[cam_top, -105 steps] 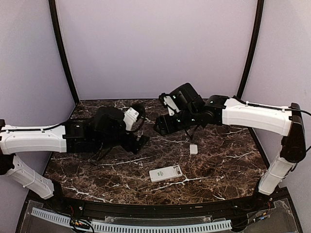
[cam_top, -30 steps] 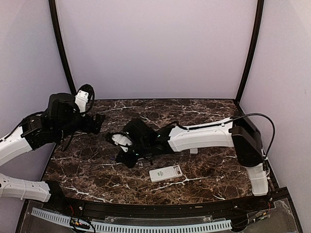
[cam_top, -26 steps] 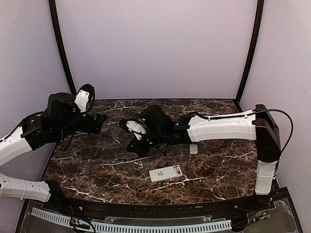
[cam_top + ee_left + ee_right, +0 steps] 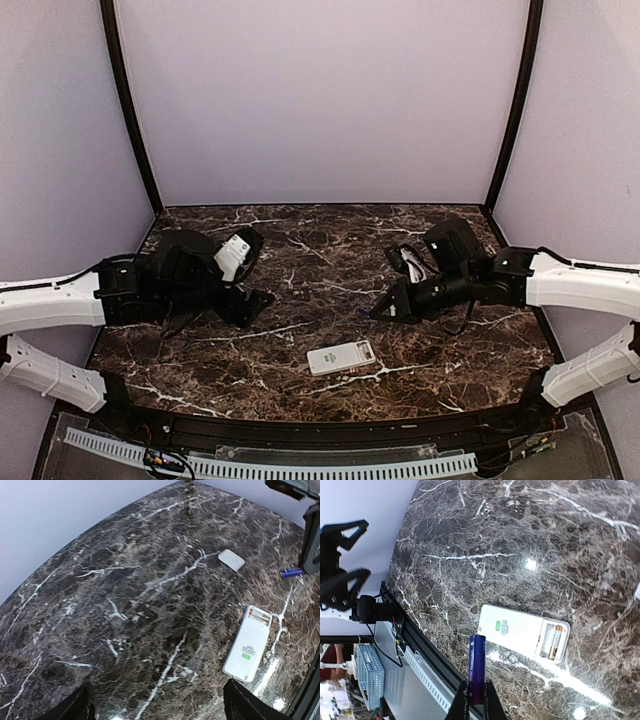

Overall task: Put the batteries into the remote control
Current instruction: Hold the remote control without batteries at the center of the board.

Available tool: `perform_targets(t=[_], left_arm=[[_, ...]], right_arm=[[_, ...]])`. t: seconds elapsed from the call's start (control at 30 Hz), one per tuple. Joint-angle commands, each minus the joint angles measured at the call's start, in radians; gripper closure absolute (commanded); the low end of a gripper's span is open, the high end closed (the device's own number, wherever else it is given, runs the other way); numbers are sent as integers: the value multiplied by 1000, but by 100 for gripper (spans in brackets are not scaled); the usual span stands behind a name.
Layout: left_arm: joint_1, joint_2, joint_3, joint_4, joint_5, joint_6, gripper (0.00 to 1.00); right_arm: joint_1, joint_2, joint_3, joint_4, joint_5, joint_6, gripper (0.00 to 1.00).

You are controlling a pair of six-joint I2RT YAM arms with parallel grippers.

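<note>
Next, my right gripper releases the blue-purple battery in the empty slot [image 4: 359, 353] [image 4: 544, 641] next to the other battery of the remote control.
The white remote control [image 4: 341, 357] lies back-up near the table's front middle. Its battery bay [image 4: 553, 641] is uncovered and holds one battery, with an empty slot beside it. My right gripper [image 4: 476, 696] is shut on a blue-purple battery [image 4: 477, 665], which hangs above the table behind and to the right of the remote [image 4: 515, 628]. From above, that gripper [image 4: 380, 309] sits behind and right of the remote, the battery [image 4: 358, 312] poking out leftward. My left gripper [image 4: 160, 707] is open and empty, well above bare marble, with the remote [image 4: 249, 642] to its right. It [image 4: 258, 298] sits left of centre.
The small white battery cover [image 4: 231, 559] lies on the marble behind the remote, also at the right edge of the right wrist view [image 4: 638, 591]. A black front rail [image 4: 300, 425] borders the table. Lilac walls [image 4: 320, 100] enclose the back and sides.
The right arm has drawn back from the table's left-middle to the right, carrying the battery. The left arm has swung from the far left down toward the centre.
</note>
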Motion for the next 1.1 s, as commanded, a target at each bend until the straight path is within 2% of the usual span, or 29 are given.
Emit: perform_targets(t=[0.0,0.1,0.2,0.33,0.6,0.7,0.9,1.07], left_arm=[[-141,127,-7,30,-73,-38,11],[-180,252,9,27,-60,-9,9],[-198,379,41,-8,11,5,5],[-200,458,48,1,99,26,2],[-200,459,-76,309,292,47,1],[-200,489,-88,365,291,54,1],[-194,587,-47,372,233,118,1],[-173,635,-18,370,251,129,2]], right_arm=[[0,-27,-51,9,73,262,100],[30,-1,-43,-31,137,285,100],[80,51,-3,-112,218,290,100],[123,94,-8,-131,260,321,100],[148,148,-22,-89,268,353,100],[151,154,-20,-96,279,350,100],[161,178,-16,-93,282,329,100],[168,188,-8,-82,278,308,100]])
